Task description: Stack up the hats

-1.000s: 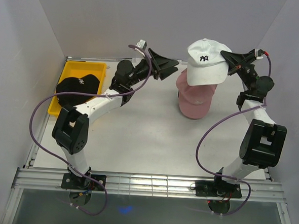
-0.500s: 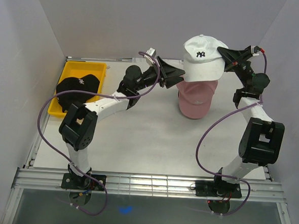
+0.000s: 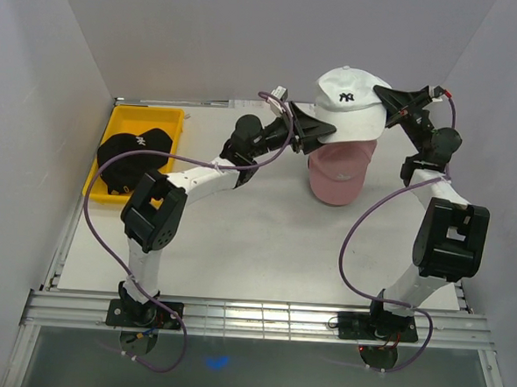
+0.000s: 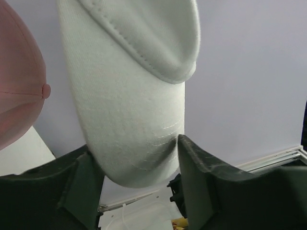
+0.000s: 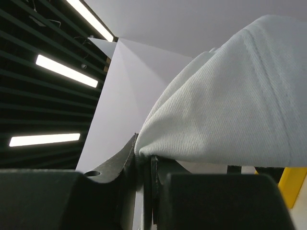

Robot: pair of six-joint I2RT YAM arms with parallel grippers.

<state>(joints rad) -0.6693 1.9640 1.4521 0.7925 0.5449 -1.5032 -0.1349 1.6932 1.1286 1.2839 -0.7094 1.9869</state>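
Observation:
The robot's right gripper pinches the back edge of the white hat, which must go over the pink hat, so it should first take the white hat brim's free side [image 3: 382,126].
A white hat [image 3: 351,107] hangs in the air just above a pink hat [image 3: 337,176] that stands at the back of the table. My right gripper [image 3: 383,94] is shut on the white hat's back edge [image 5: 230,110], the cloth pinched between the jaws of my right gripper [image 5: 144,153]. My left gripper [image 3: 319,131] reaches in from the left; in the left wrist view the white brim [image 4: 129,110] sits between the widely spread fingers of my left gripper [image 4: 136,148], touching both. The pink hat [image 4: 17,81] shows at that view's left edge. A black hat [image 3: 134,151] lies in the tray.
A yellow tray [image 3: 145,115] sits at the table's back left corner, against the left wall. White walls close in the left, back and right sides. The arms' bases are bolted to the rail at the near edge.
My left arm moved slightly right to the white hat's brim and its fingers stayed wide open around it. The right gripper shifted the white hat slightly left over the pink one.

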